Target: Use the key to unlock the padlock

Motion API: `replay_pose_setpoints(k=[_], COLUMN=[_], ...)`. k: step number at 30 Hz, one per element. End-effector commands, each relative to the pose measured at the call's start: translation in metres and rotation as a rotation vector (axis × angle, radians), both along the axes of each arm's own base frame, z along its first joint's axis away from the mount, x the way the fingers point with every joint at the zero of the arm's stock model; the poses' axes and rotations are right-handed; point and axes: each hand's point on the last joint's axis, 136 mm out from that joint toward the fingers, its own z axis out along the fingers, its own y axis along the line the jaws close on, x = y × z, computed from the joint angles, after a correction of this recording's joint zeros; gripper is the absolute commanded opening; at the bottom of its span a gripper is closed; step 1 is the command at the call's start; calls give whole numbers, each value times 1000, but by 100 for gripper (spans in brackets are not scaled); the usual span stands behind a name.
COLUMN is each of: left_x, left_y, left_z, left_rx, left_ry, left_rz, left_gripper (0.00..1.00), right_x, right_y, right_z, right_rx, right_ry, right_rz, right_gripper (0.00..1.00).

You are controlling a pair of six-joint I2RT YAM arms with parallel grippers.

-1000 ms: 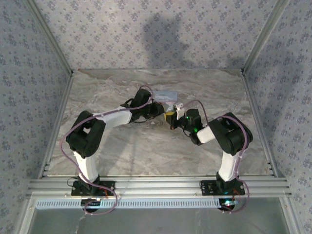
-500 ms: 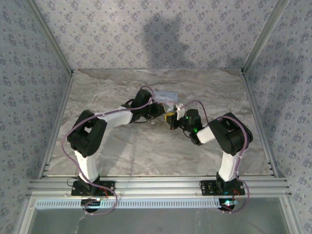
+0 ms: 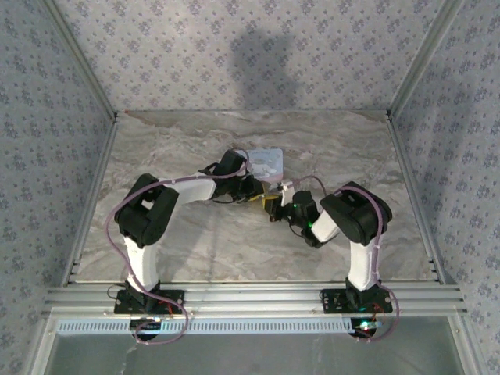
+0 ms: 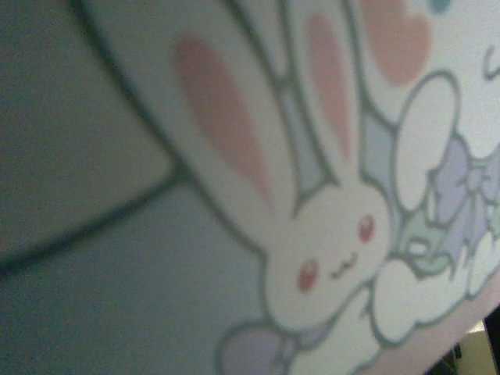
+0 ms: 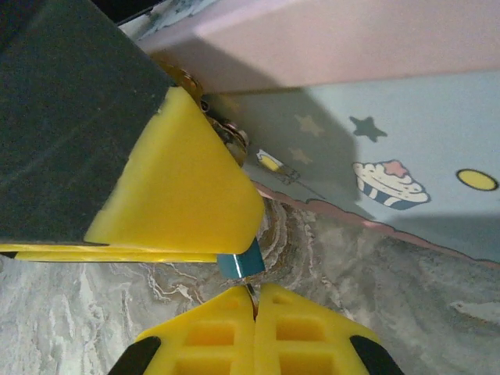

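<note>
The left gripper leans over the tin's top and covers most of the padlock, so it should open, back off and take the padlock's body [image 5: 241, 264] from the front.
The tiny teal padlock [image 5: 241, 264] pokes out from under a yellow finger [image 5: 176, 183] of my left gripper [image 3: 263, 197], which seems clamped on it just above the marble table. My right gripper [image 5: 255, 289] is shut on the key [image 5: 251, 292]. Just a thin silver sliver of the key shows between the yellow fingertips, and it reaches up to the padlock's underside. From above, the right gripper [image 3: 276, 211] meets the left one tip to tip in front of the tin.
The pale blue cartoon-printed tin [image 3: 266, 162] lies right behind both grippers; its bunny picture [image 4: 328, 242] is pressed close to the left wrist camera, and its cupcake-printed side [image 5: 391, 183] is near the right one. Patterned walls close in the marble table [image 3: 195, 242].
Both grippers, still joined at the padlock, have shifted a little toward the near edge. The left arm's elbow swung right, and more of the tin now shows behind them.
</note>
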Motion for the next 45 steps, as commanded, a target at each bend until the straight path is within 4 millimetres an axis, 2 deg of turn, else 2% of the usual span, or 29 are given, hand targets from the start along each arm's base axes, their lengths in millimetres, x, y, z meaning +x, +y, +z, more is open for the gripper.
replay_pose_setpoints(k=[1, 11, 15, 18, 21, 27, 36, 45], left_x=[-31, -23, -19, -13, -9, -6, -6, -8], left_y=[-21, 1, 11, 23, 30, 32, 29, 30], left_z=[9, 35, 45, 47, 46, 43, 30, 14], left_rx=[-73, -83, -119, -174, -239, -316, -318, -276], left_ry=[57, -15, -41, -60, -71, -88, -76, -36], left_rz=[-114, -60, -21, 43, 111, 169, 186, 198], left_gripper=[21, 47, 59, 64, 65, 62, 58, 58], right_x=[1, 0, -1, -2, -2, -4, -4, -4], right_y=[8, 7, 8, 11, 13, 16, 22, 26], right_z=[12, 1, 1, 4, 7, 10, 20, 29], right_rx=[72, 76, 90, 114, 135, 159, 214, 230], right_ry=[-28, 19, 29, 39, 50, 77, 127, 144], right_rz=[-14, -35, -32, -24, -21, -16, -10, -1], right_gripper=[0, 0, 0, 0, 0, 0, 0, 0])
